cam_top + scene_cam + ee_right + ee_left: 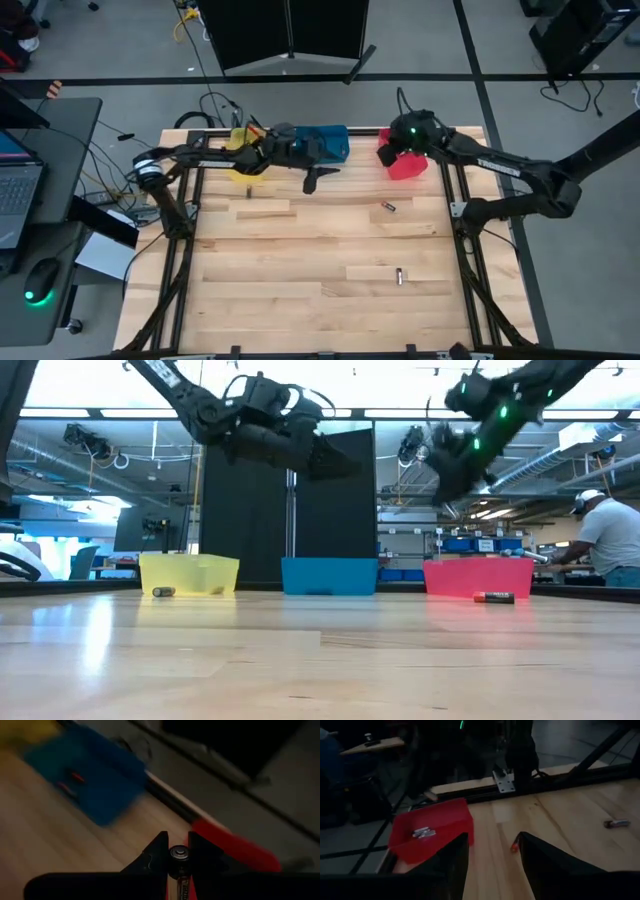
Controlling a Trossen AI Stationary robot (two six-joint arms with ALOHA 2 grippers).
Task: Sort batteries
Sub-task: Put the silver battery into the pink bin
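Observation:
Next, my right gripper releases the battery, which hangs above the red bin now, inside the red bin [397,159], so that it ends up beside the other batteries that are lying there.
Three bins stand along the far edge: yellow [243,163], blue [328,142] and red [405,165]. My right gripper [178,851] hangs in the air above the red bin [235,847], shut on a battery [178,854]. My left gripper [492,845] is open and holds nothing, raised in front of the blue bin [330,576]. Loose batteries lie on the table [389,207], [399,276], and one lies by the yellow bin [163,592]. Several batteries lie in the red bin [422,833], and a few in the blue bin [72,780]. My right gripper pinches the battery between its two fingertips [157,852]. The battery lies along the fingers, its silvery end cap [178,853] showing between their tips and its silver and black body [179,887] running back between them. It is lifted clear of the table.
A black frame rail [455,200] runs along the table's edges. One battery [497,597] lies just in front of the red bin. A person [608,540] works at a bench beyond the table. The near half of the wooden table [300,310] holds only one battery.

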